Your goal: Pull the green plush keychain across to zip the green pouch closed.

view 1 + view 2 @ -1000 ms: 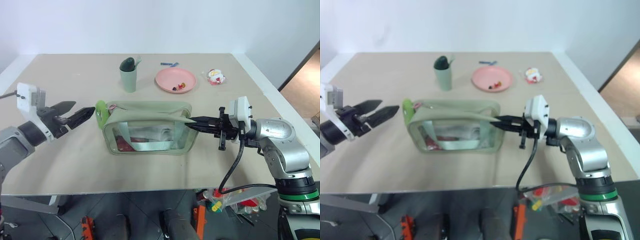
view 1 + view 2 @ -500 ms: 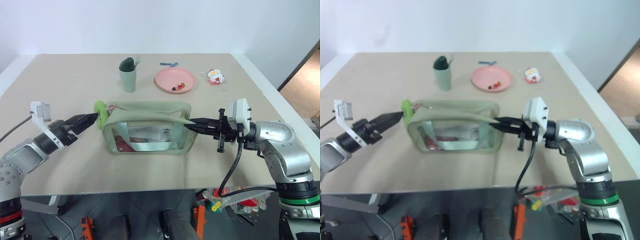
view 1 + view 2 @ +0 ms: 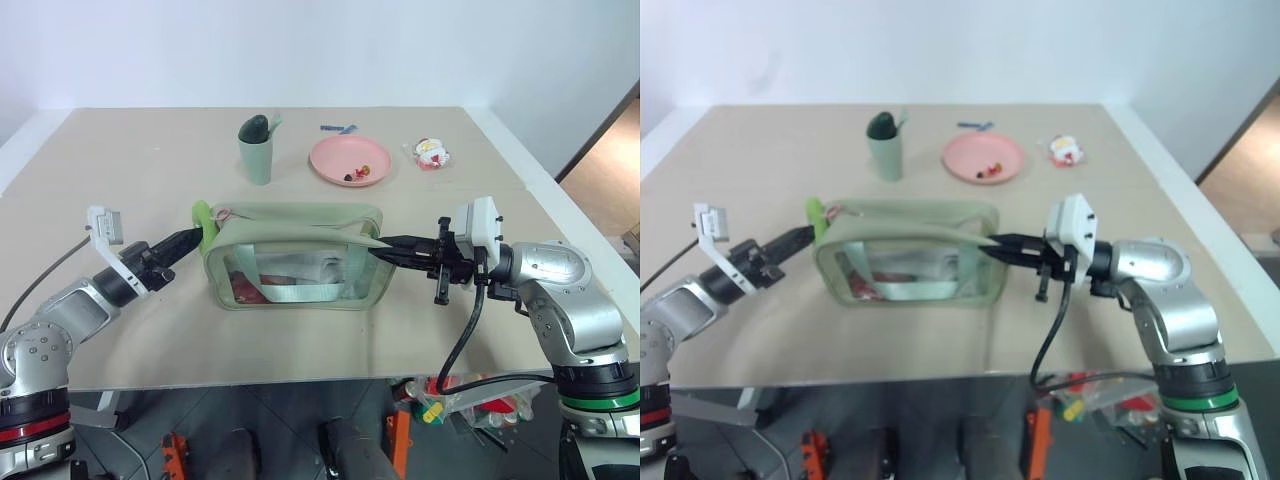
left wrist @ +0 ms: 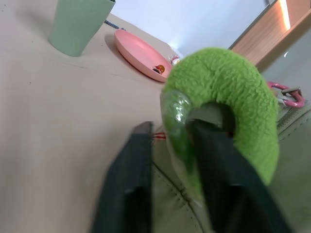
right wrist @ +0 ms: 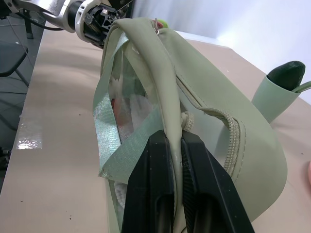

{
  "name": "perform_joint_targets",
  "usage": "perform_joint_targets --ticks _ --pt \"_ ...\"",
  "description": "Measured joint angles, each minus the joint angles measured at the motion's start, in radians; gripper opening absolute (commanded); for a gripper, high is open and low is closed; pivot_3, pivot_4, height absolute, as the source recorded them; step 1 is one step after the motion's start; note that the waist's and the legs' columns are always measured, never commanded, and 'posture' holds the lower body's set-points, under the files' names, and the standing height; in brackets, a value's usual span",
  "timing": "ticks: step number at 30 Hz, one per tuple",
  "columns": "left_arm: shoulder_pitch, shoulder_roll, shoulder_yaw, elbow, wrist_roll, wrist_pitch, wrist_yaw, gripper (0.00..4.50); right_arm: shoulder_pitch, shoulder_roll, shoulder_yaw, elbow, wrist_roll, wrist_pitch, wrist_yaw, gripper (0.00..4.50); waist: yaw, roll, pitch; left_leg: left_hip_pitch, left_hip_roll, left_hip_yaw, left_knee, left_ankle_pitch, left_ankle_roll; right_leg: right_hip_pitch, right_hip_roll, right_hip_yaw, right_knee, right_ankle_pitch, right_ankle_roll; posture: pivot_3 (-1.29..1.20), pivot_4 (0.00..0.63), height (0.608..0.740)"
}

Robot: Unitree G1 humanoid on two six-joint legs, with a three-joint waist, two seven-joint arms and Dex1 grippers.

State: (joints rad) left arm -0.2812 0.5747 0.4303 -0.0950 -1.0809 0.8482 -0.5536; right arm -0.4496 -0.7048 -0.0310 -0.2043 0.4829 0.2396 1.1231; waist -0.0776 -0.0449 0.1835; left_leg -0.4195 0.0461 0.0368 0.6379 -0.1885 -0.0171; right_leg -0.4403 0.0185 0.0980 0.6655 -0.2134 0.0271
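The green plush keychain is in my left gripper. Next, my left gripper lets go of it on the green pouch's back edge (image 3: 278, 203), near the dull green cup.
The green pouch (image 3: 300, 216) lies mid-table with its long see-through side facing me. The green plush keychain (image 3: 202, 216) stands up at its left end, hanging from a pink clasp. My left gripper (image 3: 196, 237) reaches in from the left. In the left wrist view one finger (image 4: 214, 165) sits in the keychain's (image 4: 238, 82) hole and the other outside, closed on the fuzzy rim. My right gripper (image 3: 380, 250) is shut on the pouch's right end. In the right wrist view the pouch's (image 5: 209, 102) fabric is pinched between the fingers (image 5: 150, 165).
A dull green cup (image 3: 257, 155) holding a dark object stands behind the pouch. Further right are a pink plate (image 3: 350, 160) with small bits on it, a small Santa figure (image 3: 432, 153) and a blue item (image 3: 338, 128). The table's front edge (image 3: 300, 385) runs below the arms.
My left gripper came down and in to the keychain, and its fingers went from wide open to closed on the ring's rim. The right gripper and pouch stayed still.
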Motion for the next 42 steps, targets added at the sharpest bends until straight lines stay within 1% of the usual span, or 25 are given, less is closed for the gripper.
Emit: perform_joint_targets --ticks 5,9,10,12,13,16,18,21,24,27,29,30,35,36,39,40,41,42 --pt "-0.006 0.007 0.02 -0.009 -0.035 0.014 0.01 0.03 -0.001 0.0 0.0 0.0 -0.007 -0.002 -0.001 0.0 0.0 0.0 0.0 0.0 0.0 0.0 0.0 0.0 0.0 0.0 0.0 0.0 0.0 0.0 0.0 0.0 0.15 0.74" --pt "-0.036 0.054 0.055 -0.049 -0.099 0.047 0.026 0.03 -0.001 0.0 0.0 0.0 -0.01 -0.003 -0.004 0.0 0.0 0.0 0.0 0.0 0.0 0.0 0.0 0.0 0.0 0.0 0.0 0.0 0.0 0.0 0.0 0.0 0.15 0.74" --pt "-0.077 0.081 0.058 -0.06 -0.157 0.077 0.046 0.03 -0.001 -0.002 -0.002 0.0 -0.011 -0.003 -0.006 0.0 0.001 -0.001 0.001 -0.001 0.0 -0.001 0.001 0.0 0.0 0.0 0.0 -0.001 0.0 0.0 0.0 0.0 0.15 0.74" --pt "-0.151 0.1 0.064 -0.089 -0.226 0.094 0.072 0.03 -0.001 -0.006 -0.003 0.0 -0.012 -0.003 -0.008 0.0 0.002 -0.002 0.001 -0.001 0.0 -0.001 0.001 0.0 0.0 0.0 0.0 -0.001 0.0 0.0 0.001 0.0 0.15 0.74" --pt "-0.214 0.109 0.064 -0.106 -0.265 0.097 0.092 0.03 -0.002 -0.007 -0.003 0.0 -0.012 -0.003 -0.008 0.0 0.003 -0.002 0.001 -0.002 0.0 -0.001 0.001 0.0 0.0 0.0 0.0 -0.001 0.0 0.001 0.002 0.0 0.15 0.74" --pt "-0.317 0.113 0.027 -0.136 -0.285 0.098 0.115 0.03 -0.002 -0.009 -0.003 0.001 -0.015 -0.004 -0.008 0.0 0.003 -0.002 0.001 0.0 -0.002 0.0 0.001 0.0 0.0 0.001 -0.001 0.001 -0.001 0.001 0.002 0.0 0.15 0.74" --pt "-0.371 0.085 -0.054 -0.14 -0.26 0.096 0.115 0.03 -0.003 -0.011 -0.003 0.003 -0.017 -0.008 -0.006 0.0 0.003 -0.002 0.001 0.0 -0.002 0.0 0.001 0.0 0.0 0.001 -0.001 0.001 -0.001 0.003 0.006 0.0 0.15 0.74" --pt "-0.406 0.04 -0.141 -0.139 -0.208 0.09 0.106 0.03 -0.003 -0.011 -0.002 0.003 -0.018 -0.01 -0.004 0.0 0.003 -0.002 0.001 -0.001 -0.002 0.0 0.001 0.0 -0.001 0.001 -0.001 0.0 -0.001 0.004 0.007 0.0 0.15 0.74" --pt "-0.438 -0.013 -0.231 -0.13 -0.122 0.059 0.075 0.03 -0.004 -0.011 -0.002 0.003 -0.019 -0.011 -0.004 0.0 0.003 -0.002 0.001 -0.001 -0.002 0.0 0.001 0.0 -0.001 0.001 0.0 0.001 0.0 0.004 0.007 0.0 0.15 0.74" --pt "-0.44 -0.016 -0.309 -0.114 -0.004 0.024 0.035 0.03 -0.004 -0.011 -0.002 0.003 -0.02 -0.014 -0.004 0.0 0.003 -0.002 0.001 -0.001 -0.002 -0.001 0.0 0.0 -0.001 0.0 0.0 0.0 0.0 0.004 0.006 0.0 0.15 0.74" --pt "-0.44 -0.016 -0.344 -0.111 0.05 0.017 0.004 0.03 -0.004 -0.011 -0.002 0.002 -0.021 -0.016 -0.007 0.0 0.003 -0.002 0.001 -0.001 -0.002 -0.001 0.0 0.0 -0.001 0.0 0.0 0.0 0.0 0.003 0.006 0.0 0.15 0.74" --pt "-0.44 -0.016 -0.355 -0.108 0.064 0.018 -0.014 0.67 -0.003 -0.011 -0.002 0.002 -0.021 -0.016 -0.008 0.0 0.003 -0.002 0.001 -0.001 -0.002 -0.001 0.0 0.0 -0.001 0.0 0.0 0.001 0.0 0.003 0.007 0.0 0.15 0.74" --pt "-0.441 0.009 -0.368 -0.1 0.108 0.027 -0.092 2.29 0.005 -0.011 -0.002 -0.008 -0.021 -0.018 -0.013 0.0 0.003 -0.002 0.001 -0.001 -0.002 -0.001 0.001 0.0 -0.001 0.0 0.0 0.001 0.0 0.003 0.007 0.0 0.15 0.74" --pt "-0.444 0.021 -0.371 -0.1 0.111 0.033 -0.109 2.68 0.005 -0.011 -0.002 -0.009 -0.021 -0.018 -0.014 0.0 0.003 -0.002 0.001 -0.001 -0.002 -0.001 0.001 0.0 -0.001 0.0 0.0 0.0 0.0 0.003 0.006 0.0 0.15 0.74" --pt "-0.469 0.089 -0.374 -0.108 0.11 0.073 -0.167 3.58 0.006 -0.011 -0.002 -0.009 -0.023 -0.019 -0.016 0.0 0.002 -0.002 0.001 -0.001 -0.001 -0.001 0.001 0.0 -0.001 0.0 0.0 0.0 0.0 0.003 0.006 0.0 0.15 0.74" --pt "-0.473 0.119 -0.373 -0.12 0.105 0.091 -0.185 4.04 0.006 -0.011 -0.002 -0.009 -0.024 -0.02 -0.016 0.0 0.001 -0.002 0.001 -0.001 -0.002 -0.001 0.0 0.0 -0.001 0.0 0.0 0.001 0.0 0.003 0.006 0.0 0.15 0.74" --pt "-0.473 0.152 -0.372 -0.132 0.097 0.109 -0.204 4.36 0.006 -0.011 -0.001 -0.009 -0.026 -0.021 -0.016 0.0 0.0 -0.002 0.001 -0.001 -0.001 -0.001 0.0 0.0 -0.001 0.0 0.0 0.001 0.0 0.003 0.006 0.0 0.15 0.74" --pt "-0.473 0.183 -0.369 -0.144 0.092 0.125 -0.221 4.48 0.006 -0.01 -0.001 -0.009 -0.026 -0.021 -0.017 0.0 0.0 -0.002 0.001 -0.001 -0.001 -0.001 0.0 0.0 -0.001 0.0 0.0 0.001 0.0 0.003 0.006 0.0 0.15 0.74"
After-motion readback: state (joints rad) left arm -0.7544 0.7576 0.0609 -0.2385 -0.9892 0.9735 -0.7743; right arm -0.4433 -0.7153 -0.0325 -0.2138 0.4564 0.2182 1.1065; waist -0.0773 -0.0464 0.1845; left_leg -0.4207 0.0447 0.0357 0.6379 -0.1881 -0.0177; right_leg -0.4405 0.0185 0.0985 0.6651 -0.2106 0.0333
